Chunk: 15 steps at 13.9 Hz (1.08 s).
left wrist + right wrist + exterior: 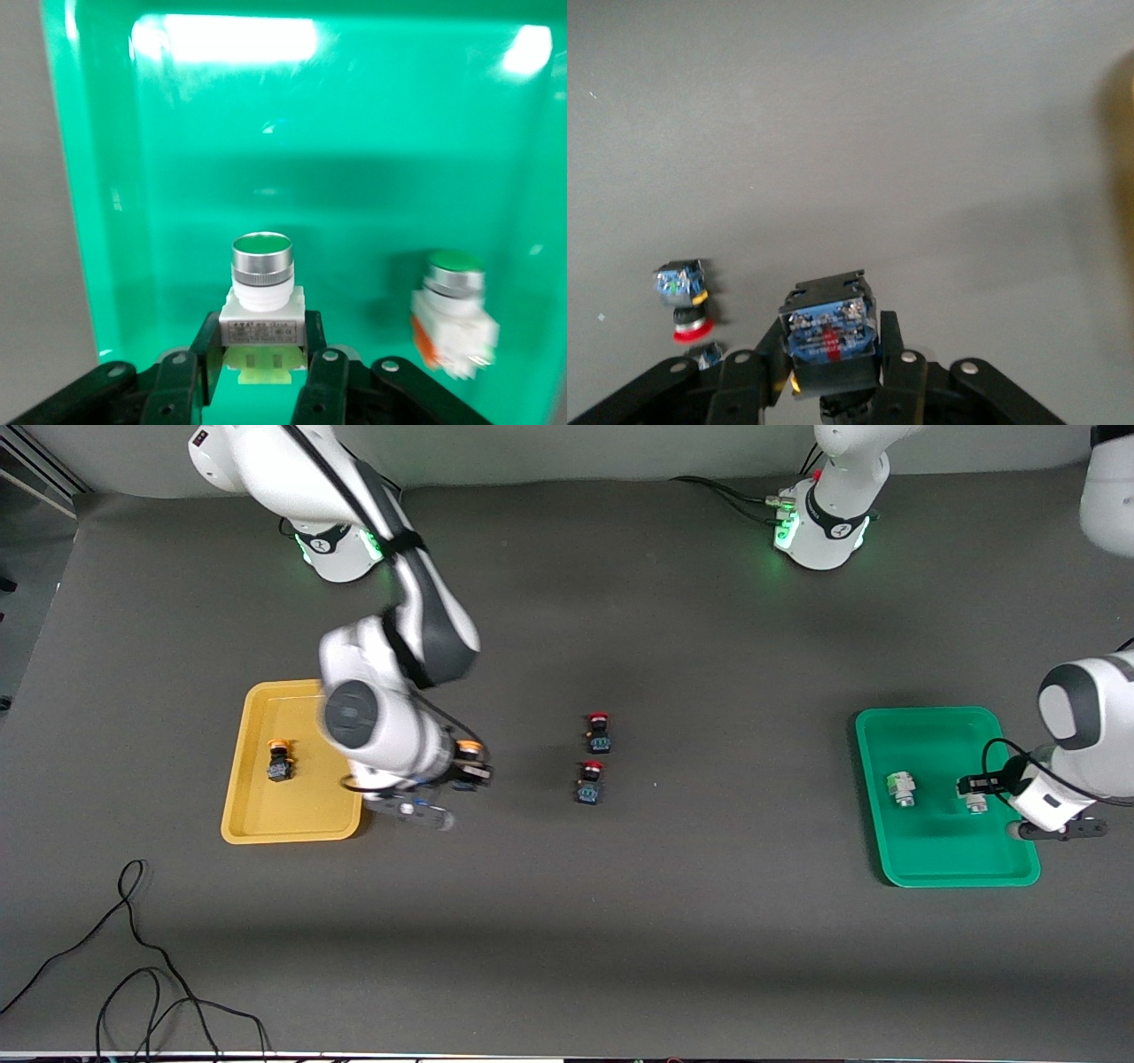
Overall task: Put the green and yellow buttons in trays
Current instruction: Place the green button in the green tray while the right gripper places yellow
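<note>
The robot's right gripper needs to release its orange-yellow button, now just beside the yellow tray, next to the other one in the yellow tray (330,767), toward the red-capped buttons.
My right gripper (467,769) is shut on an orange-yellow button (470,747), over the bare table just beside the yellow tray (257,815). In the right wrist view its fingers (891,347) clamp the button's black body (830,329), blue underside showing. A second orange-yellow button (280,763) lies on its side in the yellow tray. My left gripper (973,786) is low in the green tray (939,864), shut on a pale green button (262,292) that stands upright. Another green button (901,788) lies in the same tray and also shows in the left wrist view (454,310).
Two red-capped black buttons (598,732) (590,781) lie on their sides mid-table between the trays; both show in the right wrist view (685,301), one only in part. Black cables (133,957) lie on the table nearest the front camera, toward the right arm's end.
</note>
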Each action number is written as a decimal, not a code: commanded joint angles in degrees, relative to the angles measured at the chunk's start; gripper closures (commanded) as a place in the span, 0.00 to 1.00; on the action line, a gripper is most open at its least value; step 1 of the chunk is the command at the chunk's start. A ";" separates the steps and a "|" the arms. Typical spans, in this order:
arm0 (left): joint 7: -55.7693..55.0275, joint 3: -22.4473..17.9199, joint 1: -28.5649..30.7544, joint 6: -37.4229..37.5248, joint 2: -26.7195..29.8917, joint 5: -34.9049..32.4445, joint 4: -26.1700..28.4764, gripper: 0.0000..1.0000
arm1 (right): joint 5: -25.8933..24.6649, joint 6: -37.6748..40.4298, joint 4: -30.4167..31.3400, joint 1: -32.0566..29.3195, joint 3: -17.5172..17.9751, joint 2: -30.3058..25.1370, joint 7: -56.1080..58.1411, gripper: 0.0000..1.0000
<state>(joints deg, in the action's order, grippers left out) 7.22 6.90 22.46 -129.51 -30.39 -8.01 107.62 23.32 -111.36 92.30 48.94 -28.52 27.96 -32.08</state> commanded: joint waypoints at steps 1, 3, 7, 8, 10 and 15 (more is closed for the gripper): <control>0.34 -0.57 -0.13 -0.22 0.33 -1.57 0.13 0.27 | -4.32 6.14 2.36 0.28 -4.60 -5.53 5.50 1.00; 0.52 -0.57 -0.22 3.89 2.69 -1.57 -1.27 0.00 | -6.79 8.53 4.01 0.37 -8.98 -6.86 13.84 1.00; 2.63 -0.13 -0.13 24.52 8.84 -0.60 -13.72 0.00 | -6.71 6.35 10.60 0.28 -17.61 -7.21 31.25 1.00; 2.71 0.04 -0.39 29.18 10.25 -0.60 -16.80 0.00 | -6.71 4.25 12.88 0.37 -18.23 -7.21 33.55 1.00; 2.80 0.57 -0.83 35.01 14.63 1.31 -19.81 0.00 | -6.10 -2.68 18.58 0.20 -19.28 -7.21 38.03 1.00; -0.61 1.80 -5.12 41.36 26.86 5.90 -17.19 0.00 | -1.01 -23.54 32.41 0.72 -18.76 -3.97 45.60 1.00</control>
<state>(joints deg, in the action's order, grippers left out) 8.93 8.81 20.56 -88.89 -7.70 -2.73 87.46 19.79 -130.92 122.16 48.50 -47.01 23.16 10.24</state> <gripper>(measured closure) 0.000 0.573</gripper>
